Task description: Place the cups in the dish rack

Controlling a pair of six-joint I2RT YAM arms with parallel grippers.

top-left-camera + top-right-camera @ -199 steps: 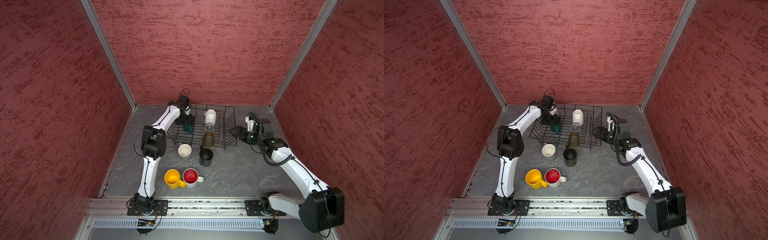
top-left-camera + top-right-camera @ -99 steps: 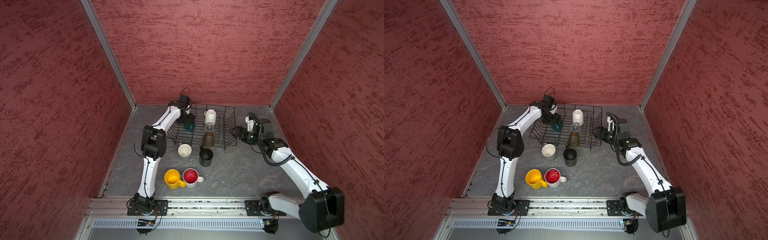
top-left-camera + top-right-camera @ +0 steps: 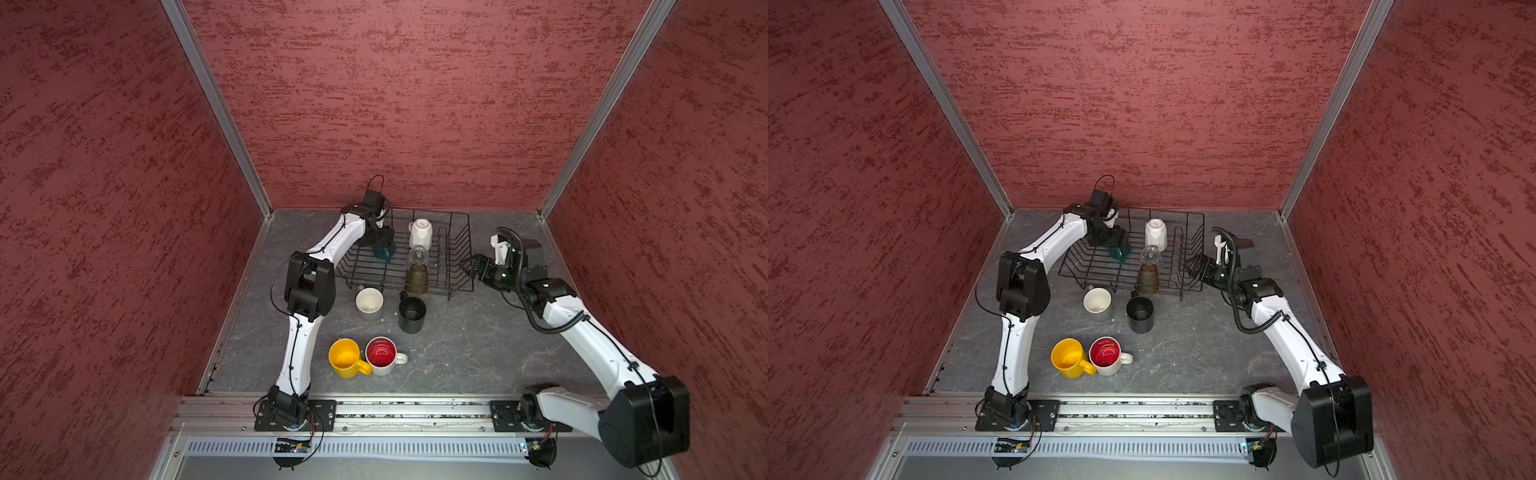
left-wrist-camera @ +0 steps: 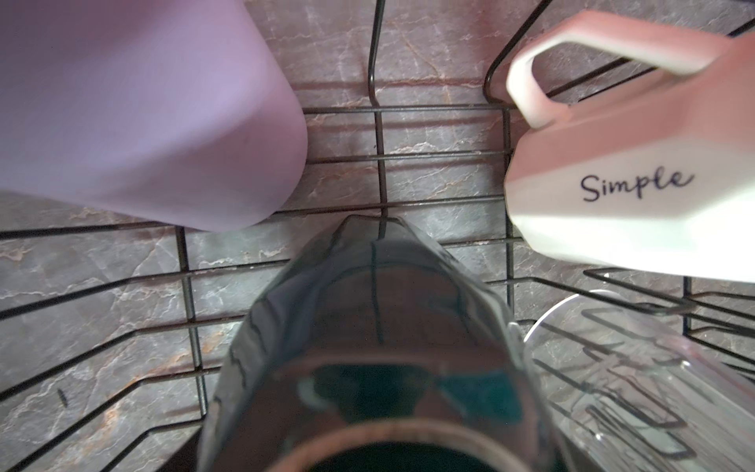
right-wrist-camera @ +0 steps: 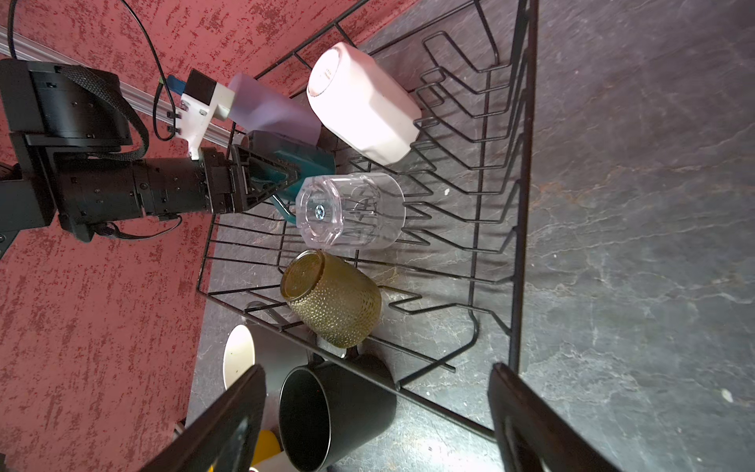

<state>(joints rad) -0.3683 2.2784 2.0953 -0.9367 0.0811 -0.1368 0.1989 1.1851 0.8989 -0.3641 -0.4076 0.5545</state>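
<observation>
I will next move my right gripper to the black cup and close it on its rim (image 3: 424, 305) (image 5: 328, 417), on the side of the rim facing away from the grey cup.
The black wire dish rack (image 3: 461, 249) (image 3: 1192, 249) stands at the back. In it are a white faceted cup (image 3: 420, 235), a clear glass (image 3: 418, 254), an amber glass (image 3: 417, 279) and a lavender cup (image 5: 269, 108). My left gripper (image 3: 384, 241) (image 5: 282, 171) is shut on the dark teal cup (image 3: 384, 252) (image 4: 367, 327), low inside the rack's left part. My right gripper (image 3: 463, 264) (image 5: 376, 421) hangs open and empty at the rack's right end. On the table in front stand a grey cup (image 3: 369, 301), a black cup (image 3: 411, 314), a yellow cup (image 3: 345, 358) and a white cup with red inside (image 3: 381, 354).
Red walls close in the grey table (image 3: 478, 340) on three sides. The rack's upright prongs (image 5: 461, 122) fill its right part. A metal rail (image 3: 415, 409) with both arm bases runs along the front edge.
My left gripper and the teal cup have shifted slightly toward the back of the rack. The right arm has stayed still.
</observation>
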